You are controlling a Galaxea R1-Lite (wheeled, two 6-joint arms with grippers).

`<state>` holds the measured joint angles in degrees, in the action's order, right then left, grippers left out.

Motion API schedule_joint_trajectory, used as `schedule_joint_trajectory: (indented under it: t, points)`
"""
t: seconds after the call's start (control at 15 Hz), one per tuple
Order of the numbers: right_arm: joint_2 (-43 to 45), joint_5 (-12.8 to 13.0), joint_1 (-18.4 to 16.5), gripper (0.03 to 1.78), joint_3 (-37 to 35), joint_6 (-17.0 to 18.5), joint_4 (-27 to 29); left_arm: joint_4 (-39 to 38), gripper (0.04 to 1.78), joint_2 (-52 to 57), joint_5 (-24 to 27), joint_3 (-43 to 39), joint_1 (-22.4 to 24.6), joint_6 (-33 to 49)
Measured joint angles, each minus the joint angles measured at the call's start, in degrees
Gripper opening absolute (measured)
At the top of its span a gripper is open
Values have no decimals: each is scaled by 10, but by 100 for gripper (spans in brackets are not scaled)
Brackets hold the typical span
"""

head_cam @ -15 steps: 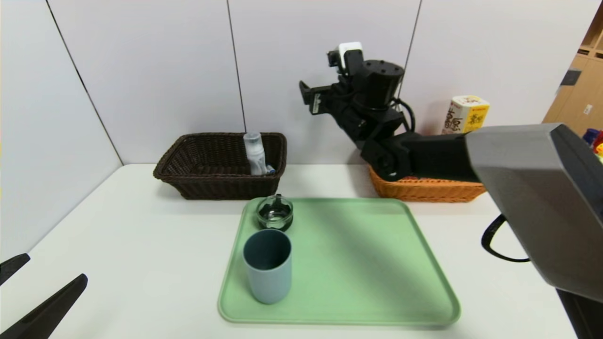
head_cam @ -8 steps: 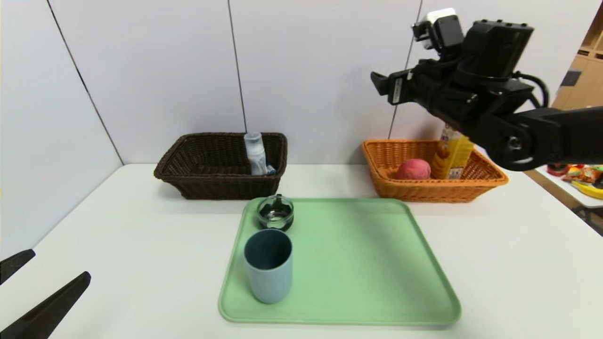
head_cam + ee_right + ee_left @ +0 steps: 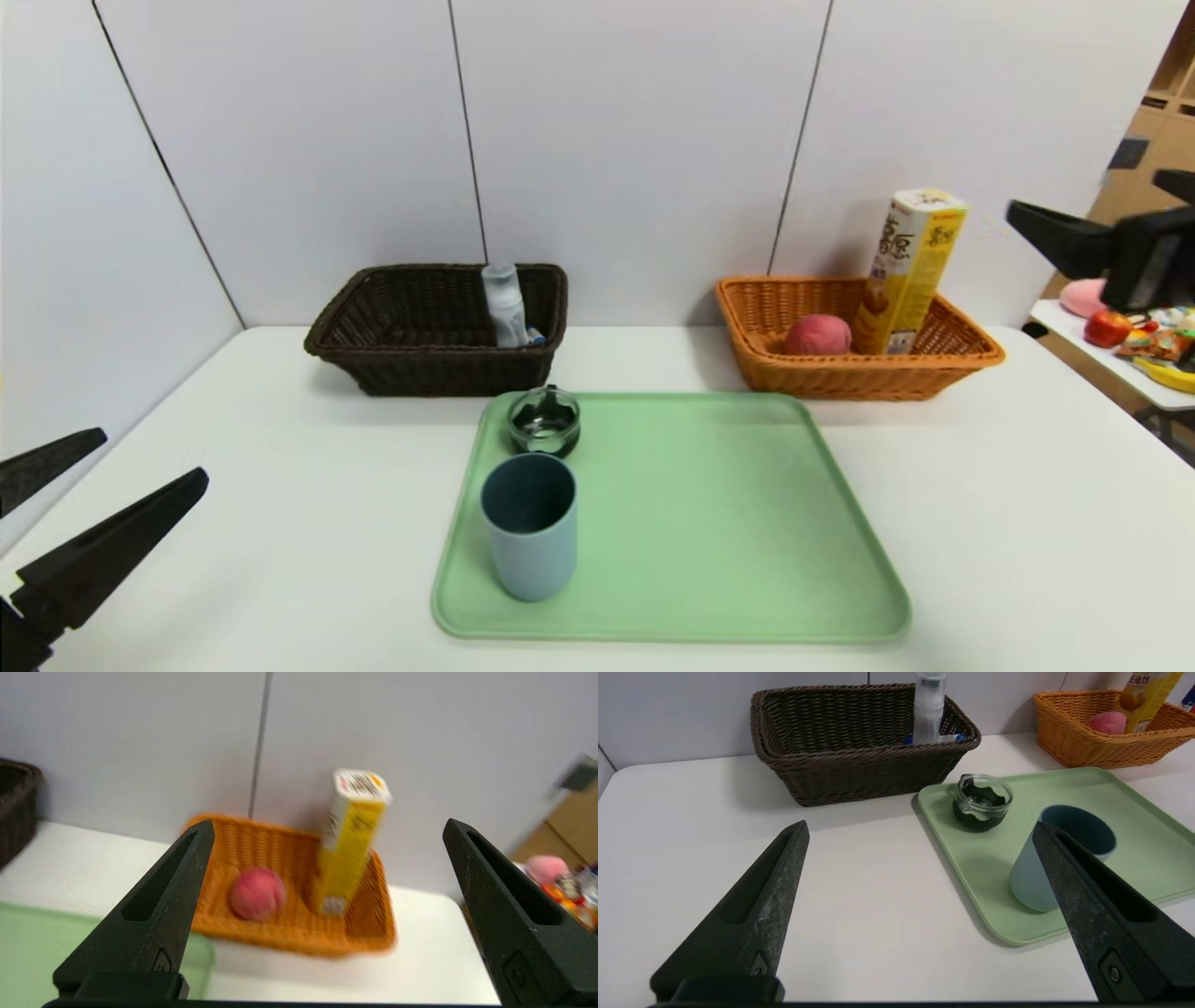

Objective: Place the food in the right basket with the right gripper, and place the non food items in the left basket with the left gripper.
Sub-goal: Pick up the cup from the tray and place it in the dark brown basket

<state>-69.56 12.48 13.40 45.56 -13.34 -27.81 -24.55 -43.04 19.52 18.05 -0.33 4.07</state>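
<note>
I should next close my left gripper around the lower half of the blue-grey cup [image 3: 535, 559] [image 3: 1033, 881], which stands on the green tray near the glass dish.
The pink-red peach [image 3: 819, 334] and the tall yellow-and-white snack box [image 3: 908, 271] rest in the orange right basket [image 3: 859, 378]; the box stands upright. A slim bottle [image 3: 504, 303] and a blue-capped marker [image 3: 535, 336] are in the dark brown left basket [image 3: 434, 369]. On the green tray [image 3: 709, 523] stand the blue-grey cup [image 3: 529, 527] and the glass dish [image 3: 544, 422]. My right gripper [image 3: 1088, 201] [image 3: 329, 821] hangs open and empty, raised to the right of the orange basket. Over the table's front left, my left gripper [image 3: 154, 457] [image 3: 920, 826] is open and empty.
White wall panels stand close behind both baskets. A side table [image 3: 1102, 350] at the far right carries small fruits and packets. The white tabletop [image 3: 280, 485] lies bare between my left gripper and the tray.
My right arm has swung from over the orange basket off to the right edge, its fingers spreading, with the snack box left standing in the basket. My left gripper has edged forward.
</note>
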Motion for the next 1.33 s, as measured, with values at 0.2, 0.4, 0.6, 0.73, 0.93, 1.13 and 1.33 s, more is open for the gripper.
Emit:
schedule_joint_trajectory:
  t: [0.2,0.4,0.6,0.73,0.93,1.13,1.33]
  points:
    - [139,-1,-27,169,-101,4,70,-44,169,-63,7,29,-9,-1]
    - [226,-1,-45,169,-165,12,110,-109,169,-146,7,47,-65,-1]
    - [260,-1,-48,169,-190,14,112,-154,169,-239,-10,88,-169,0]
    - [268,-3,-49,169,-202,14,111,-168,169,-281,-16,89,-233,-2]
    - [276,-4,-48,169,-216,14,111,-277,169,-304,-11,19,-268,-17]
    - [282,-5,-48,169,-229,14,111,-427,169,-312,-9,-69,-276,-21]
    - [281,-12,-48,169,-233,13,111,-477,169,-322,-8,-124,-285,-15]
